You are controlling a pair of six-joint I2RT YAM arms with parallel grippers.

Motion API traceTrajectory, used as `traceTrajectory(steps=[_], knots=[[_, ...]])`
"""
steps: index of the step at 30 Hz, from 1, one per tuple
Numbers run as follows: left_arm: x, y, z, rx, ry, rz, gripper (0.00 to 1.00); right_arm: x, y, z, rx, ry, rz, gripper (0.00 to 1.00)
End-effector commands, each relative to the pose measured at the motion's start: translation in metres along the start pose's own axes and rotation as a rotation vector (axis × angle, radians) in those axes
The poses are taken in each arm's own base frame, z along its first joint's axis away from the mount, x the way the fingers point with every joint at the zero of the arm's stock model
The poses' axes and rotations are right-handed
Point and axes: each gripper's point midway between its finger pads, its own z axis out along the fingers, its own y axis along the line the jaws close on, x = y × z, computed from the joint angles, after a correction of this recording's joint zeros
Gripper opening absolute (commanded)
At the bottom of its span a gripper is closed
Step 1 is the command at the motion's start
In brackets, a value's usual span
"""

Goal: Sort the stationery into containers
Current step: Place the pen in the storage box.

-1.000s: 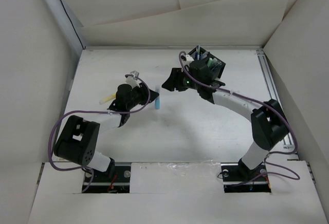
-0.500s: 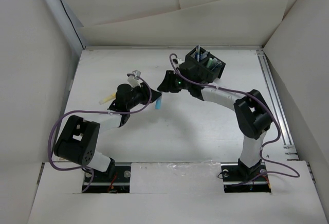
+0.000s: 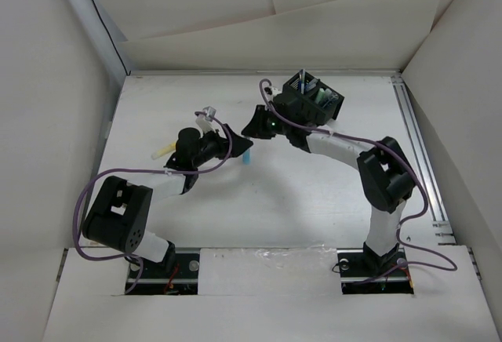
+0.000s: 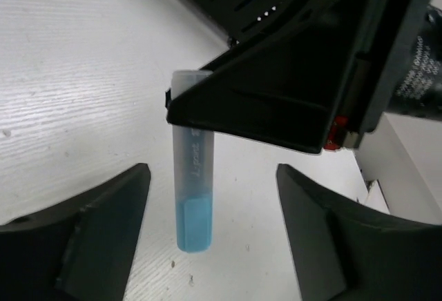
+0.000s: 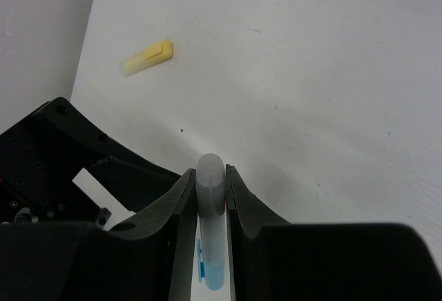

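Next, my right gripper releases the light-blue marker in the black organiser's compartment nearer the metal rail (image 3: 322, 97).
A light-blue marker (image 3: 247, 155) hangs upright just above the table between the two arms. My right gripper (image 3: 250, 140) is shut on its pale upper end, which the right wrist view shows pinched between both fingers (image 5: 211, 180), the blue end (image 5: 213, 273) pointing down. My left gripper (image 3: 238, 148) stands open around the marker (image 4: 192, 190), its fingers (image 4: 213, 171) apart from it on both sides. The right gripper's black body (image 4: 276, 101) fills the upper part of the left wrist view. The black organiser (image 3: 314, 96) stands at the back, behind the right wrist. A pale yellow marker (image 3: 162, 151) lies at the left.
The yellow marker (image 5: 147, 58) lies flat near the left wall. White walls enclose the table on the left, back and right. A metal rail (image 3: 416, 146) runs along the right edge. The left gripper (image 5: 103, 177) is close beside the right fingers.
The right gripper has come in from the organiser and shut on the marker's top. The left gripper, which held the marker, has opened and let it go.
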Motion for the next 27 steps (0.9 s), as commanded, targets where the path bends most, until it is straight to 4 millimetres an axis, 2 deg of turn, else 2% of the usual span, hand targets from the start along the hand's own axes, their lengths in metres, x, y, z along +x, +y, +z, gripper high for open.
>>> traceTrajectory(steps=[1, 2, 3, 5, 6, 9, 10, 13, 14, 16, 17, 20, 22, 23, 24, 25, 27], knots=[[-0.011, -0.028, -0.002, 0.127, -0.027, 0.041, 0.74, -0.047, 0.005, -0.020, 0.004, -0.143, -0.015, 0.00], [-0.011, -0.031, -0.003, 0.139, -0.027, 0.046, 0.76, -0.053, -0.003, -0.022, 0.027, -0.162, -0.009, 0.00], [-0.010, -0.032, -0.003, 0.147, -0.020, 0.046, 0.78, -0.069, -0.013, -0.030, 0.057, -0.207, 0.000, 0.00], [-0.013, -0.037, -0.007, 0.161, -0.036, 0.058, 0.79, -0.086, -0.026, -0.043, 0.090, -0.252, 0.001, 0.00], [-0.015, -0.040, -0.008, 0.166, -0.042, 0.062, 0.79, -0.089, -0.038, -0.046, 0.117, -0.262, 0.012, 0.00], [-0.018, -0.043, -0.012, 0.168, -0.059, 0.068, 0.81, -0.126, -0.061, -0.075, 0.164, -0.357, 0.033, 0.00], [-0.020, -0.046, -0.014, 0.172, -0.063, 0.071, 0.81, -0.142, -0.080, -0.091, 0.192, -0.393, 0.049, 0.00], [-0.021, -0.049, -0.018, 0.178, -0.071, 0.076, 0.82, -0.178, -0.098, -0.127, 0.221, -0.486, 0.060, 0.00], [-0.021, -0.049, -0.018, 0.178, -0.071, 0.076, 0.82, -0.199, -0.111, -0.152, 0.262, -0.557, 0.068, 0.00], [-0.021, -0.049, -0.018, 0.178, -0.070, 0.067, 0.82, -0.216, -0.127, -0.175, 0.325, -0.633, 0.090, 0.00], [-0.020, -0.051, -0.018, 0.185, -0.063, 0.057, 0.82, -0.227, -0.144, -0.194, 0.410, -0.704, 0.109, 0.00], [-0.019, -0.050, -0.018, 0.180, -0.056, 0.053, 0.83, -0.249, -0.160, -0.220, 0.542, -0.807, 0.076, 0.00], [-0.016, -0.047, -0.018, 0.171, -0.046, 0.046, 0.83, -0.252, -0.176, -0.224, 0.626, -0.823, 0.054, 0.00], [-0.016, -0.047, -0.018, 0.171, -0.046, 0.046, 0.83, -0.258, -0.174, -0.229, 0.640, -0.840, 0.041, 0.00], [-0.016, -0.047, -0.018, 0.171, -0.046, 0.046, 0.83, -0.256, -0.183, -0.228, 0.676, -0.839, 0.041, 0.00], [-0.016, -0.047, -0.018, 0.171, -0.046, 0.046, 0.83, -0.265, -0.178, -0.234, 0.678, -0.862, 0.026, 0.00], [-0.015, -0.046, -0.018, 0.166, -0.040, 0.041, 0.83, -0.267, -0.185, -0.231, 0.707, -0.855, -0.004, 0.00]])
